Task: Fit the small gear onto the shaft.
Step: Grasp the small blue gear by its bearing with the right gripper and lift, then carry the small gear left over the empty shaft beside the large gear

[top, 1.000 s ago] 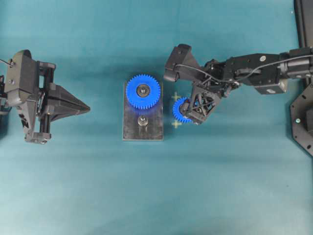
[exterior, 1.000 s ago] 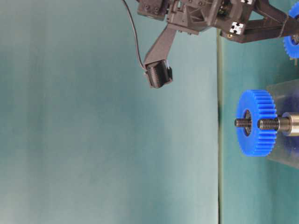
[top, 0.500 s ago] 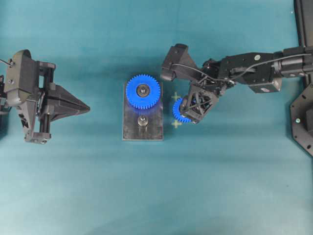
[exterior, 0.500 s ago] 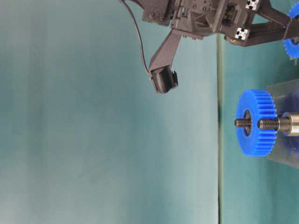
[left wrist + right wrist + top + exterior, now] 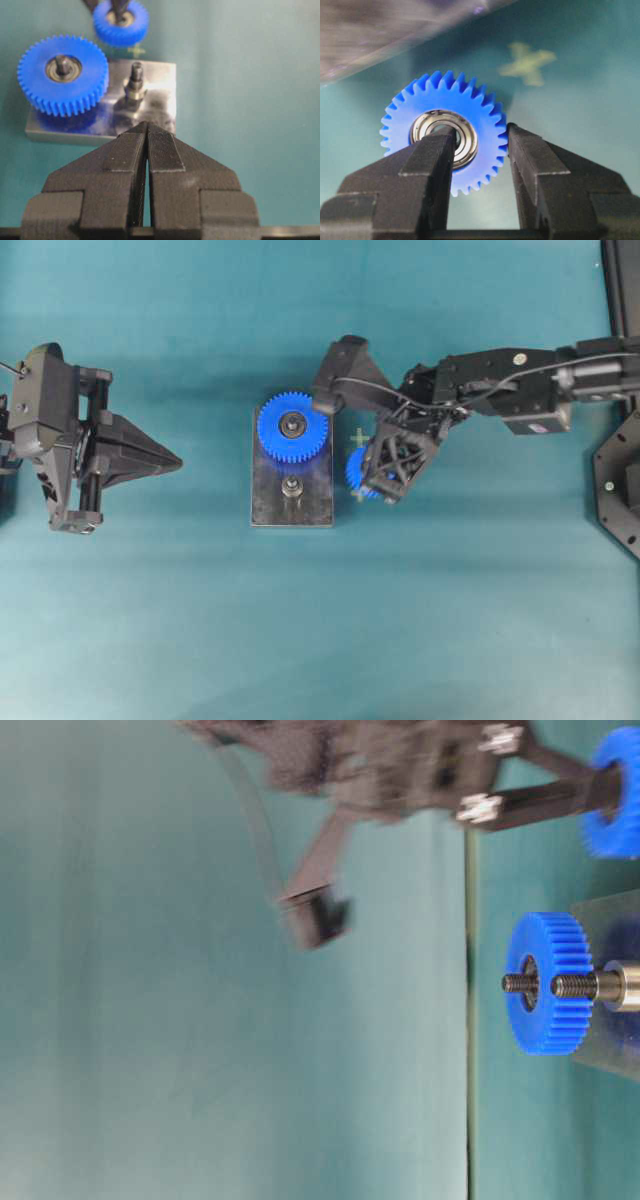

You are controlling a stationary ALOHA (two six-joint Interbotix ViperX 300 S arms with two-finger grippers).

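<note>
The small gear is in my right gripper. I need to let go of it on the dark plate's bare silvery shaft (image 5: 292, 486), against the teeth of the larger blue gear.
The small gear (image 5: 353, 472) is bright blue with a metal hub and hangs just right of the dark plate (image 5: 290, 512). My right gripper (image 5: 375, 478) is shut on the small gear (image 5: 445, 92). One finger sits in the hub bore and the other presses the outer teeth. The shaft (image 5: 291, 487), a short silvery pin with a collar, stands bare on the plate near its front. From the left wrist view the shaft (image 5: 136, 80) stands ahead of my left gripper (image 5: 147, 125), which is shut and empty. My left gripper (image 5: 180, 457) rests far left of the plate.
A larger blue gear (image 5: 292, 426) sits on its own pin at the plate's far end, close beside the shaft. Two pale cross marks (image 5: 360, 438) lie on the teal cloth right of the plate. The right arm is blurred in the table-level view.
My right gripper has closed on the small gear and carried it up off the cloth and left toward the plate. The left arm has not moved.
</note>
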